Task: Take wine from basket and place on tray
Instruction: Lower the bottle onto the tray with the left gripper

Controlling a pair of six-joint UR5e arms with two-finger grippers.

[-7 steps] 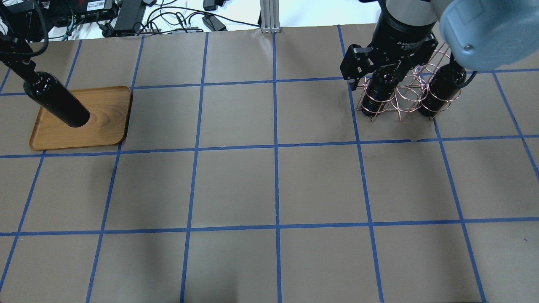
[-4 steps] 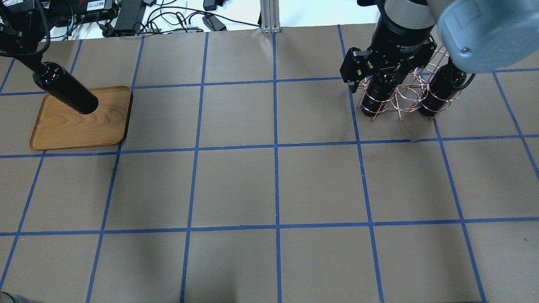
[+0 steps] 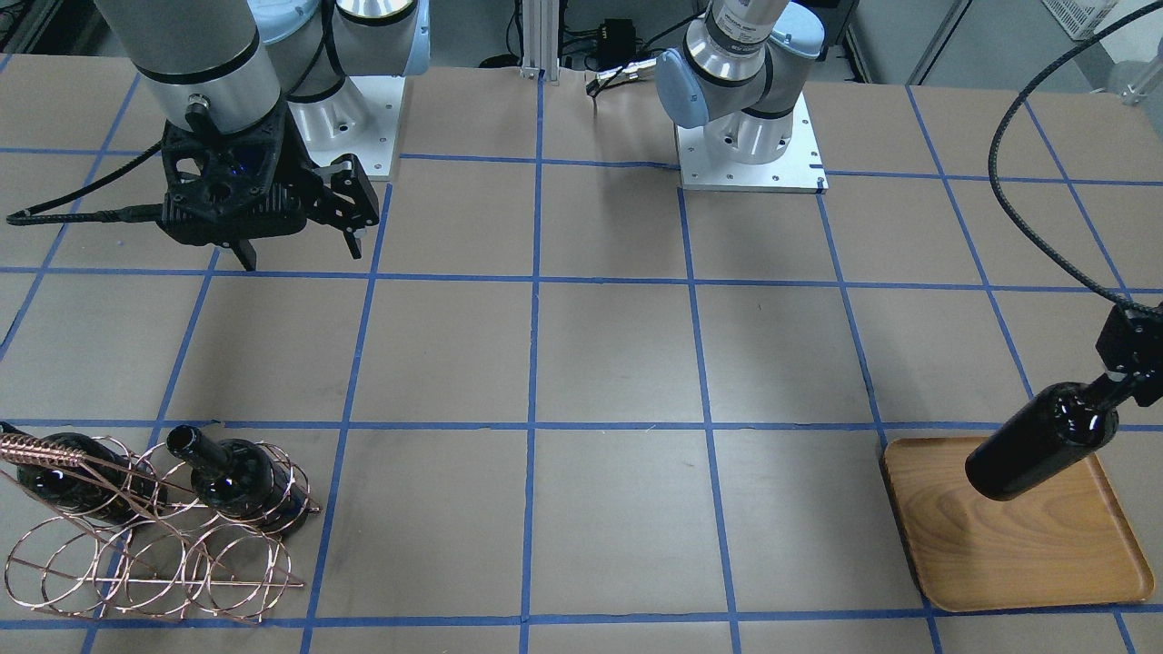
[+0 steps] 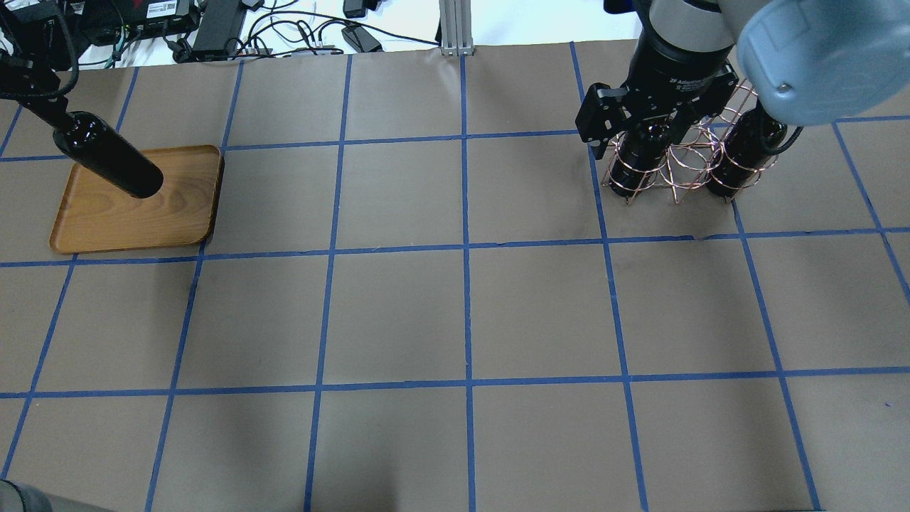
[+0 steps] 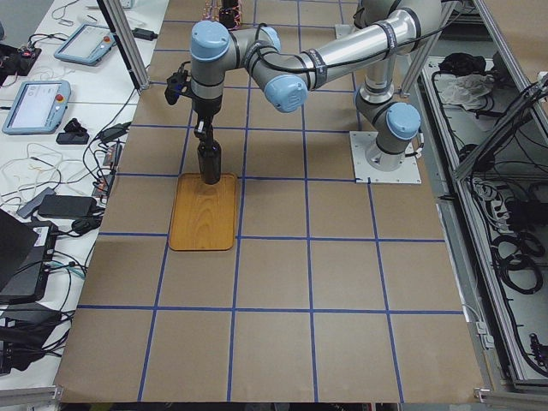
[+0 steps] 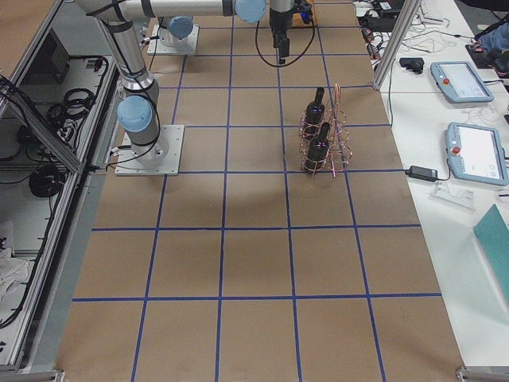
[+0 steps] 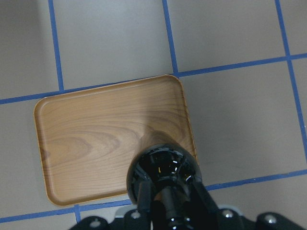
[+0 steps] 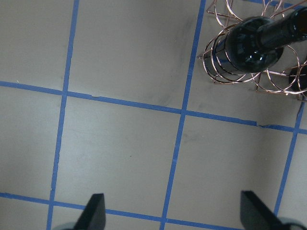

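I will use my left gripper to set the dark wine bottle down on the wooden tray's robot-side corner (image 3: 958,492) (image 7: 154,145) nearest the copper wire basket.
My left gripper (image 3: 1125,374) is shut on the neck of a dark wine bottle (image 3: 1040,445), which hangs tilted over the robot-side part of the wooden tray (image 3: 1027,554). Overhead, the bottle (image 4: 110,155) slants across the tray (image 4: 135,224). In the left wrist view the bottle (image 7: 163,170) covers the tray (image 7: 96,129) near one corner; whether they touch I cannot tell. The copper wire basket (image 4: 675,167) holds two more bottles (image 3: 236,477) (image 3: 64,472). My right gripper (image 3: 300,250) hovers open and empty above bare table on the robot side of the basket (image 8: 240,72).
Blue tape lines grid the brown table. Cables and power units (image 4: 213,28) lie past the far edge beside an aluminium post (image 4: 451,28). Both arm bases (image 3: 750,154) stand on the robot side. Teach pendants (image 6: 477,151) rest on a side table.
The bottle in my left gripper has come down toward the tray and shifted toward its far edge. The right gripper has barely moved and stays open.
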